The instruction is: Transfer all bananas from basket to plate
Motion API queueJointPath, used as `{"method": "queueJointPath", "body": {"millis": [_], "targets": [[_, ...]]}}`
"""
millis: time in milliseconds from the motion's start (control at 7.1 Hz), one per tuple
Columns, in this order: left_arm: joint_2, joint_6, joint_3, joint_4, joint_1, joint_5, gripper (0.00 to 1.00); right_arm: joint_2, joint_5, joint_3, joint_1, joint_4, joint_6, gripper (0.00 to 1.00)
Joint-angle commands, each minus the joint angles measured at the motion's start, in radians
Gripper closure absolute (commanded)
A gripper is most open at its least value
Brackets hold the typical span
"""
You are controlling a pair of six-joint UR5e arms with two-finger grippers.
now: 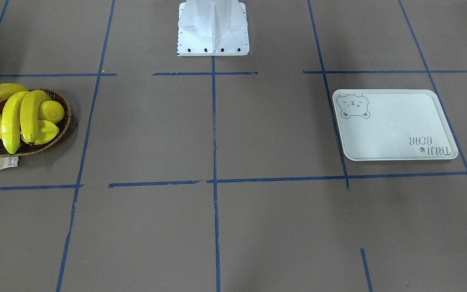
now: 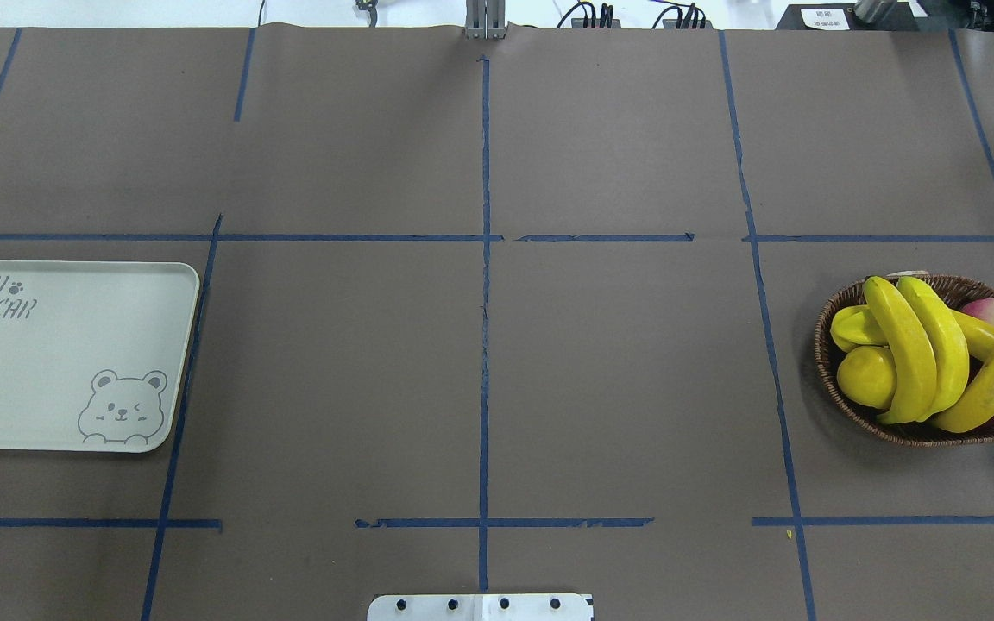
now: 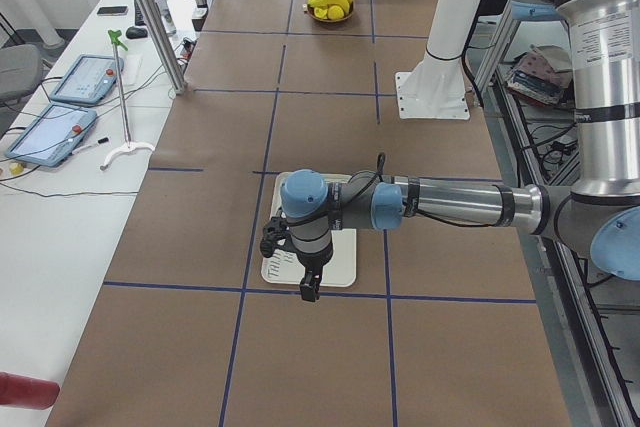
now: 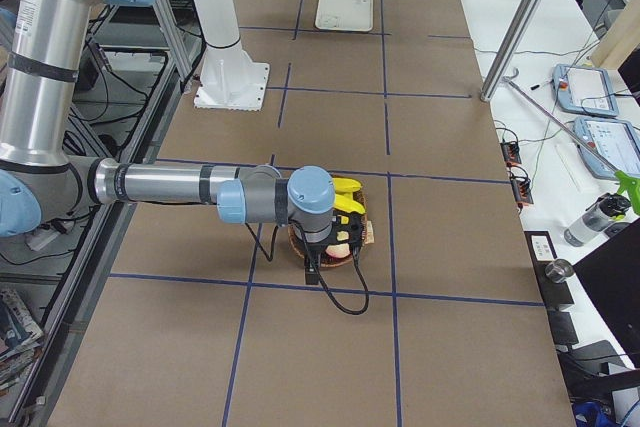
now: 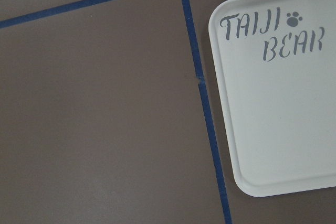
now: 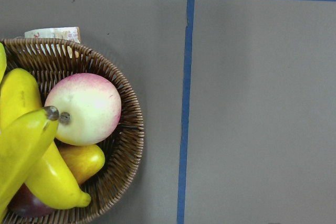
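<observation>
The robot's right gripper should close on the middle of the top banana (image 6: 11,160), the one with its dark end resting against the pink-and-cream apple.
Several yellow bananas (image 2: 902,345) lie piled in the brown wicker basket (image 2: 911,434) at the table's right end, also seen in the front view as bananas (image 1: 12,117) in the basket (image 1: 65,121). The cream plate (image 2: 57,345) with the bear drawing lies bare at the left end. My left gripper (image 3: 310,289) hangs above the plate's outer edge; the left wrist view shows the plate's corner (image 5: 283,119). My right gripper (image 4: 313,272) hangs over the basket's outer side. I cannot tell whether either gripper is open or shut.
A pink-and-cream apple (image 6: 84,108), a lemon (image 2: 866,377) and a starfruit (image 2: 855,326) share the basket. The foot of a white post (image 1: 213,32) stands at the table's mid edge. A side bench with tablets (image 3: 60,117) and a metal pole (image 3: 150,17) border the far side.
</observation>
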Motion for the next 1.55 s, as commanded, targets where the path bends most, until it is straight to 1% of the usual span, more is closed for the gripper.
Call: {"method": "queueJointPath", "body": {"millis": [0, 141, 282, 422, 563, 704, 845, 985, 1126, 1267, 1408], "targets": [[0.000, -0.001, 0.005, -0.002, 0.000, 0.000, 0.00, 0.002, 0.000, -0.001, -0.002, 0.000, 0.002, 0.00], [0.000, -0.001, 0.008, -0.002, 0.000, 0.000, 0.00, 0.004, 0.005, 0.002, -0.007, 0.002, 0.020, 0.00], [0.000, -0.004, 0.009, 0.000, 0.000, -0.002, 0.00, 0.011, 0.012, 0.038, -0.040, 0.002, 0.108, 0.00], [0.000, -0.005, 0.012, -0.002, 0.000, -0.002, 0.00, 0.017, 0.005, 0.109, -0.103, 0.002, 0.256, 0.00], [0.000, -0.002, 0.015, -0.002, 0.000, -0.002, 0.00, 0.024, -0.001, 0.150, -0.144, 0.002, 0.378, 0.00], [-0.002, -0.001, 0.017, -0.002, 0.000, -0.002, 0.00, 0.025, -0.040, 0.157, -0.194, 0.014, 0.520, 0.00], [-0.002, -0.001, 0.017, -0.002, 0.000, -0.002, 0.00, 0.025, -0.133, 0.149, -0.261, 0.122, 0.727, 0.00], [-0.002, -0.004, 0.017, -0.002, 0.000, -0.003, 0.00, 0.024, -0.199, 0.146, -0.351, 0.224, 0.947, 0.00], [-0.002, -0.001, 0.017, -0.002, 0.002, -0.003, 0.00, 0.024, -0.295, 0.145, -0.461, 0.270, 1.118, 0.01], [-0.002, 0.001, 0.017, -0.002, 0.000, -0.003, 0.00, 0.021, -0.342, 0.145, -0.499, 0.271, 1.152, 0.01], [-0.002, -0.001, 0.017, -0.002, 0.000, -0.003, 0.00, 0.015, -0.344, 0.143, -0.501, 0.270, 1.152, 0.01]]}}
